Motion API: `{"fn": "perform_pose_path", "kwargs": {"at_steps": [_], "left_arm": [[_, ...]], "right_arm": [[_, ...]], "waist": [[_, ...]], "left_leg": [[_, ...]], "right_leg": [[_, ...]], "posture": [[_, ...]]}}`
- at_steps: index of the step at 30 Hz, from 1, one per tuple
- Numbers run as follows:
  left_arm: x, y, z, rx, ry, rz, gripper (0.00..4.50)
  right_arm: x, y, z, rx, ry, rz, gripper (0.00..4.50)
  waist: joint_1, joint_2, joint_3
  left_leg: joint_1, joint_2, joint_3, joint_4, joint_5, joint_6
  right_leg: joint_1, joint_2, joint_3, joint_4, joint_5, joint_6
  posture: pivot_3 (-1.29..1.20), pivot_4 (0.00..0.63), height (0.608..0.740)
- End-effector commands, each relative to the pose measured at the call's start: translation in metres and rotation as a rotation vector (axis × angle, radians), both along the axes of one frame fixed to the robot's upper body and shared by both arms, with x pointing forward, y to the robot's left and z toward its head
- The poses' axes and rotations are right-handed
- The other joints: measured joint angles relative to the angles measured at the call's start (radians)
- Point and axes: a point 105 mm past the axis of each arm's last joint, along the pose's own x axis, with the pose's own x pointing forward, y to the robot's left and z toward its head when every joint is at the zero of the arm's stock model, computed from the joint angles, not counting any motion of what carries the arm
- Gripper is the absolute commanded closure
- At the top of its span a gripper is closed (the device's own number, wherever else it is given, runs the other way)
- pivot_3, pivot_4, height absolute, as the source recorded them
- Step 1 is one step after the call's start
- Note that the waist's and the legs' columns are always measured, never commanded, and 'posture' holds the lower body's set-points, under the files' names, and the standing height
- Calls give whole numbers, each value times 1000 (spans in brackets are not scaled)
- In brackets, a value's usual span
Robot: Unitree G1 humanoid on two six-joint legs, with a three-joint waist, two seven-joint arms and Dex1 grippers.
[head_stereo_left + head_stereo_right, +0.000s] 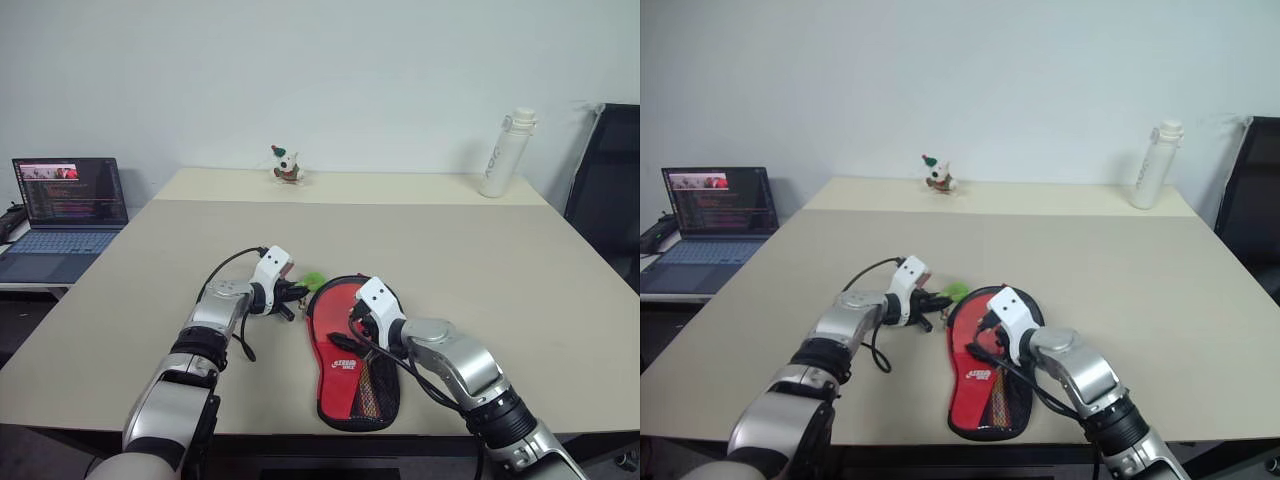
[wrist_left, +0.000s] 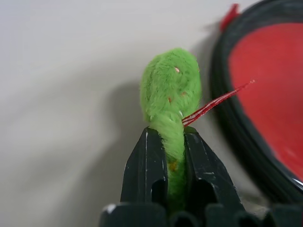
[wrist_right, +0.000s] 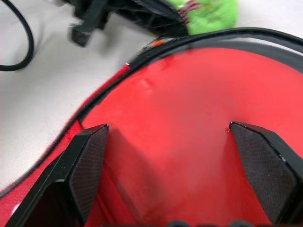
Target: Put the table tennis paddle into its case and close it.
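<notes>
My left gripper is going to release the green fluffy tag, now hanging from the case's rim, on the table (image 1: 380,261) just past the round end of the case.
The case (image 1: 352,372), red with a white logo and black mesh, lies flat on the table near the front edge. At its round end, a smooth red face (image 3: 189,118) that looks like the table tennis paddle sits inside the black zip rim (image 2: 236,127). The handle is hidden. A green fluffy tag (image 2: 170,90) with a thin red thread is at the case's far left rim. My left gripper (image 2: 165,139) is shut on this tag. My right gripper (image 3: 168,137) hovers open just over the red face, one finger to each side.
The beige table (image 1: 470,260) carries a white bottle (image 1: 507,152) at the far right and a small toy figure (image 1: 286,165) at the far middle. An open laptop (image 1: 70,205) stands on a side desk to the left. A black chair (image 1: 610,190) is at the right.
</notes>
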Motion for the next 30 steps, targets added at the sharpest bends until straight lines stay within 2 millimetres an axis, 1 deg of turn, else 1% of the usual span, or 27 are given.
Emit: {"fn": "perform_pose_path", "kwargs": {"at_steps": [1, 3, 8, 10, 12, 14, 15, 16, 17, 21, 26, 30], "left_arm": [[15, -3, 12, 62, -88, 61, 4459], [22, -9, 17, 71, -125, 98, 4459], [34, -36, 36, 76, -212, 126, 4459], [37, -56, 49, 72, -260, 104, 4459], [38, -65, 55, 68, -282, 87, 4459], [35, -87, 64, 76, -325, 18, 4459], [34, -95, 66, 83, -342, -7, 4459], [32, -104, 68, 88, -357, -45, 4459], [30, -109, 69, 90, -365, -66, 4459], [18, -144, 73, 80, -402, -195, 4459], [6, -176, 78, 67, -434, -294, 4459], [0, -188, 78, 63, -448, -335, 4459]], "right_arm": [[-7, 6, -14, -23, 54, 29, 0], [-9, 6, -20, -37, 69, 31, 0], [-11, 4, -32, -69, 92, 31, 0], [-12, 4, -36, -75, 101, 18, 0], [-12, 4, -38, -78, 105, 12, 0], [-14, 4, -43, -85, 118, -1, 0], [-15, 4, -45, -87, 122, -4, 0], [-17, 4, -46, -89, 127, -5, 0], [-17, 5, -47, -89, 129, -4, 0], [-23, 5, -49, -94, 137, 4, 0], [-26, 4, -49, -98, 139, 2, 0], [-27, 3, -48, -100, 139, 3, 0]], "waist": [[0, 0, 0], [2, -1, -1], [2, -3, -2], [2, -3, -2], [2, -3, -2], [1, -3, -2], [1, -3, -2], [1, -3, -2], [1, -3, -2], [2, -3, -2], [4, -3, -2], [4, -3, -2]], "left_leg": [[0, 0, 0, 0, 0, 0], [0, 0, -1, 0, 0, 1], [0, -1, -1, 1, 0, 2], [0, -1, -1, 0, 0, 2], [0, -1, -1, 0, 0, 2], [0, -1, 0, 0, 0, 1], [0, -1, 0, 0, 1, 1], [0, -1, 0, 0, 1, 0], [0, -1, 0, 0, 1, -1], [0, -1, 0, 0, 2, -1], [0, -2, 0, 0, 2, -1], [0, -2, 0, -1, 2, -1]], "right_leg": [[0, 0, 0, 0, 0, 0], [1, 0, -1, 1, 0, 0], [1, 0, -1, 1, 1, 0], [0, 0, -1, 1, 1, 0], [0, 0, -1, 1, 1, 0], [0, 0, -1, 0, 1, 0], [0, 0, -1, 0, 1, 0], [0, 0, -1, 0, 1, 0], [0, 0, -1, 0, 1, 0], [0, 0, -1, 0, 1, 0], [0, 0, -1, -1, 1, 0], [0, 0, -1, -1, 1, 0]], "posture": [[0, 150, 740], [0, 150, 740], [0, 150, 740], [0, 150, 740], [0, 150, 740], [0, 150, 740], [0, 150, 740], [0, 150, 740], [0, 150, 740], [0, 150, 740], [0, 150, 740], [0, 150, 740]]}}
